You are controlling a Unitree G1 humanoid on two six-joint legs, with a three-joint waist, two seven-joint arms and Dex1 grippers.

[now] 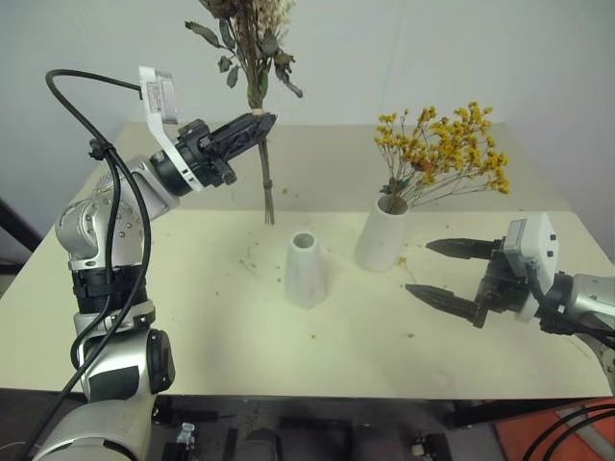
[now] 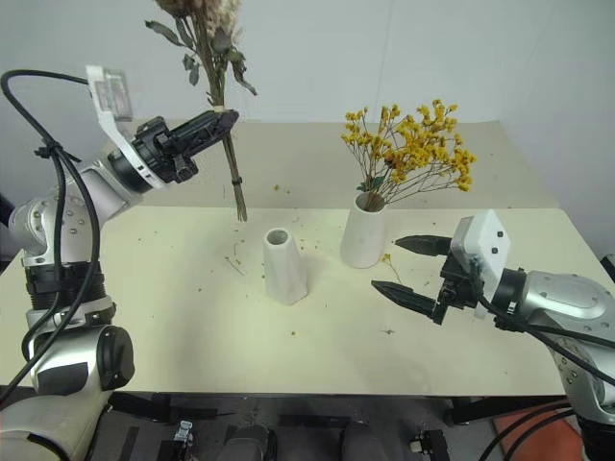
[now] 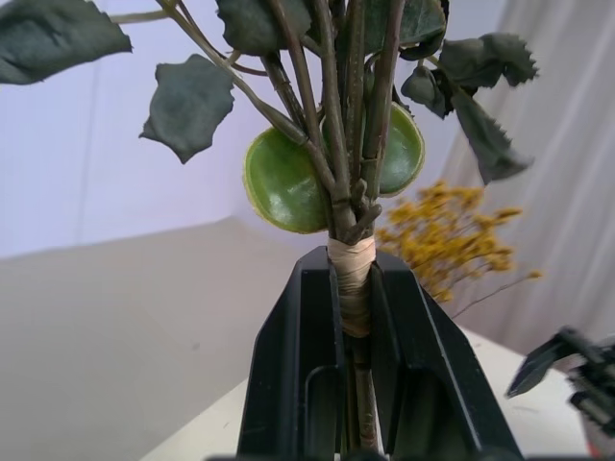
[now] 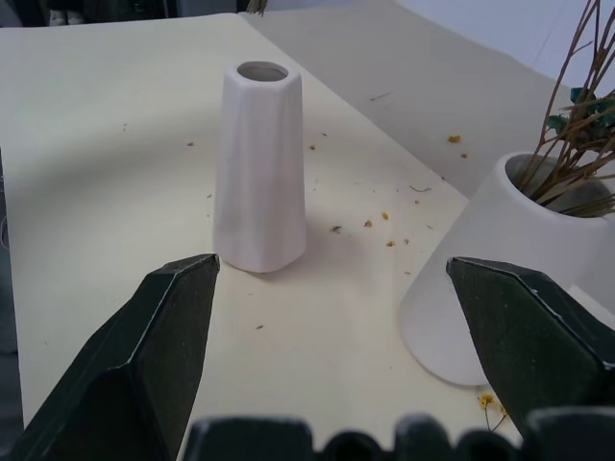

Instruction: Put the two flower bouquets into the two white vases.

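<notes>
Next, I release the dried bouquet from my left gripper in the opening of the empty cone-shaped vase [image 1: 305, 241].
My left gripper [image 1: 261, 125] is shut on the taped stems of the dried bunch with dark green leaves [image 1: 252, 38]. It holds the bunch upright above the back left of the table, stem ends [image 1: 269, 206] hanging down. The binding [image 3: 351, 279] sits between the fingers. The yellow-orange spray [image 1: 447, 149] stands in the wider white vase [image 1: 382, 235]. The smaller cone-shaped vase [image 1: 306, 269] stands empty in the middle, just left of the wider one. My right gripper [image 1: 420, 267] is open and empty, low over the table right of both vases, pointing at them [image 4: 258, 173].
The cream table [image 1: 192, 317] carries scattered crumbs of dried petals around the vases. A plain wall rises behind its far edge. The table's front edge runs well in front of the vases.
</notes>
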